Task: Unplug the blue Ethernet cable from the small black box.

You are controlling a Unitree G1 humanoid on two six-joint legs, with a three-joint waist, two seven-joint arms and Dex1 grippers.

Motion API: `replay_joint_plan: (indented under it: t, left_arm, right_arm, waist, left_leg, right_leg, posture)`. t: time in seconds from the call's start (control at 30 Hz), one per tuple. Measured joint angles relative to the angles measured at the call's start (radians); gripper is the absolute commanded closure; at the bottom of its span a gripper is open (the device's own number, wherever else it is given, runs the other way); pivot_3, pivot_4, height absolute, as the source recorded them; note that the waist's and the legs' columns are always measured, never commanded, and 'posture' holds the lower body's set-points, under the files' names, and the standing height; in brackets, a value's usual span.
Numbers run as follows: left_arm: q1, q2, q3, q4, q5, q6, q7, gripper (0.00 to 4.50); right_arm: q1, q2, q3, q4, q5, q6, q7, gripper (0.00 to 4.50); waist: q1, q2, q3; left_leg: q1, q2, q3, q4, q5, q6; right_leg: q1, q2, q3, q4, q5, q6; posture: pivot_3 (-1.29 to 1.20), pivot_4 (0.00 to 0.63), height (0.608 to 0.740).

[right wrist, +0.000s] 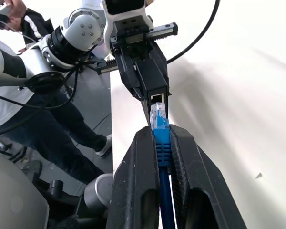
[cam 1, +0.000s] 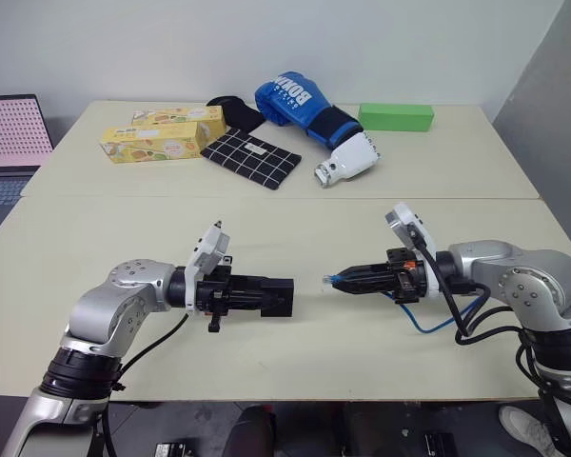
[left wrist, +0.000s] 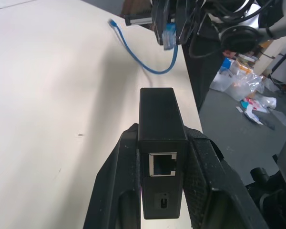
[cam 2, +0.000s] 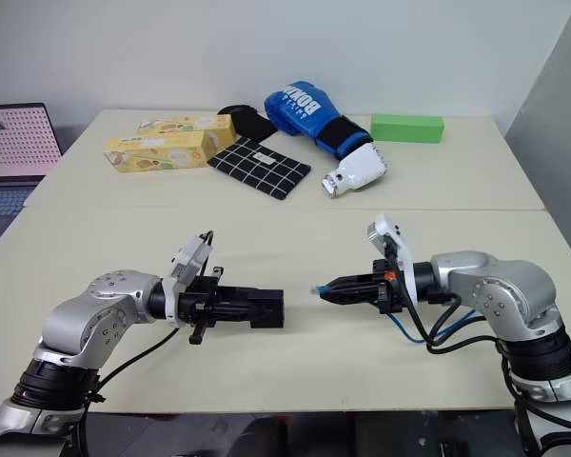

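The robot's left gripper should put the small black box down on the front table [cam 1: 187, 240], close to the seam in front of the yellow boxes.
My left gripper [cam 1: 266, 296] is shut on the small black box [left wrist: 161, 148], holding it level above the front table. The box's open port [left wrist: 162, 163] faces my right hand and has nothing in it. My right gripper [cam 1: 347, 280] is shut on the blue Ethernet cable [right wrist: 161, 143] just behind its clear-blue plug [cam 1: 330, 280]. The plug points at the box across a short gap. The cable's cord [cam 1: 428, 324] loops down behind the right wrist, and its other end [left wrist: 112, 22] lies on the table.
On the back table lie a checked cloth [cam 1: 251, 158], two yellow boxes [cam 1: 152, 143], a blue boxing glove [cam 1: 300, 103], a white device [cam 1: 347, 160] and a green block [cam 1: 396, 116]. A laptop [cam 1: 9, 143] stands at far left. A person [right wrist: 19, 95] stands beyond the table edge.
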Motion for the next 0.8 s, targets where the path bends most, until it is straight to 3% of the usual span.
replay_joint_plan:
  t: [0.13, 0.23, 0.43, 0.53, 0.57, 0.8]
  left_arm:
    - [0.001, 0.000, 0.018, 0.001, 0.000, 0.000, 0.007, 3.71]
    - [0.009, 0.000, 0.050, 0.001, -0.003, 0.004, 0.037, 3.71]
    - [0.055, -0.033, 0.104, -0.035, -0.002, 0.018, 0.172, 3.71]
    - [0.068, -0.040, 0.113, -0.059, -0.001, 0.022, 0.227, 3.71]
    - [0.068, -0.042, 0.116, -0.065, 0.000, 0.024, 0.245, 3.71]
    - [0.057, -0.072, 0.139, -0.064, 0.034, 0.029, 0.385, 3.71]
  right_arm:
    - [-0.001, 0.008, -0.001, 0.023, -0.048, -0.063, -0.014, 4.46]
    - [-0.008, 0.037, -0.001, 0.134, -0.201, -0.217, -0.084, 4.46]
    - [-0.060, 0.173, 0.021, 0.518, -0.565, -0.601, -0.388, 4.46]
    - [-0.058, 0.221, 0.024, 0.663, -0.649, -0.689, -0.456, 4.46]
    - [-0.057, 0.235, 0.025, 0.692, -0.669, -0.709, -0.464, 3.76]
    - [-0.043, 0.250, -0.006, 0.694, -0.695, -0.718, -0.434, 2.17]
  waist:
    - [0.000, 0.000, 0.000]
    - [0.000, 0.000, 0.000]
    - [-0.002, 0.000, 0.000]
    - [0.000, 0.000, 0.000]
    - [0.000, 0.000, 0.000]
    - [0.000, 0.000, 0.000]
  left_leg:
    - [0.000, 0.000, 0.000, 0.000, 0.000, 0.000]
    - [0.000, 0.000, 0.001, 0.000, 0.000, 0.000]
    - [-0.002, 0.001, 0.004, 0.000, 0.000, -0.001]
    - [-0.010, 0.001, 0.004, 0.001, 0.001, -0.001]
    - [-0.012, 0.001, 0.004, 0.001, 0.002, -0.003]
    - [-0.011, 0.001, 0.004, 0.001, 0.001, -0.001]
  right_leg:
    - [0.000, 0.000, 0.000, 0.000, 0.000, 0.000]
    - [0.000, 0.000, 0.000, 0.000, 0.000, 0.000]
    - [-0.004, -0.002, 0.003, 0.002, 0.000, 0.000]
    - [-0.011, -0.003, 0.003, 0.004, 0.000, 0.000]
    - [-0.013, -0.003, 0.003, 0.004, 0.000, 0.000]
    - [-0.013, -0.003, 0.003, 0.004, 0.000, 0.000]
  posture:
    - [0.00, 0.150, 0.740]
    - [0.00, 0.150, 0.740]
    - [0.00, 0.150, 0.740]
    - [0.00, 0.150, 0.740]
    - [0.00, 0.150, 0.740]
    - [0.00, 0.150, 0.740]
